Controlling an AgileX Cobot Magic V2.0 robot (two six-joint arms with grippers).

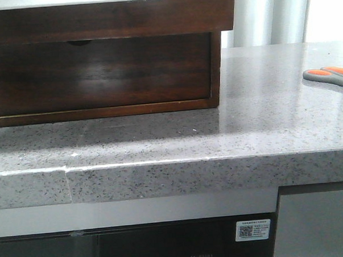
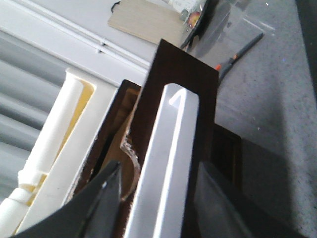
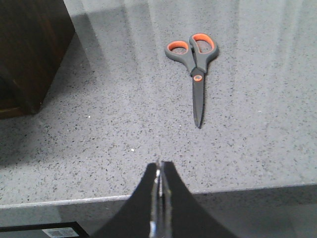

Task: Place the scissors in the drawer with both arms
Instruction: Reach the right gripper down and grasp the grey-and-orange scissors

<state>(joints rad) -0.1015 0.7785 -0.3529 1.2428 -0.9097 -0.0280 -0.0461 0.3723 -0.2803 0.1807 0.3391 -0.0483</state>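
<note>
Next, my right gripper moves to the scissors [image 3: 198, 71] and closes where their handles join the blades, next to the small orange screw.
The scissors [image 1: 328, 75], grey with orange inserts, lie flat on the speckled counter at the far right. In the right wrist view they [image 3: 195, 64] lie ahead of my right gripper [image 3: 160, 166], which is shut and empty above the counter's front edge. The drawer [image 1: 127, 16], dark brown with a white handle on its front, sticks out from the top of the cabinet. My left gripper [image 2: 158, 173] is open, its fingers [image 2: 106, 198] either side of the drawer's white handle [image 2: 171, 144]. The scissors [image 2: 237, 52] also show far off in the left wrist view. Neither gripper shows in the front view.
Below the pulled-out drawer is a second dark drawer [image 1: 101, 74] with a half-round notch. The counter's front edge [image 1: 173, 162] runs across, with an appliance and label [image 1: 253, 230] beneath. A cream plastic piece [image 2: 54, 144] and a wooden board [image 2: 146, 20] lie beyond the cabinet.
</note>
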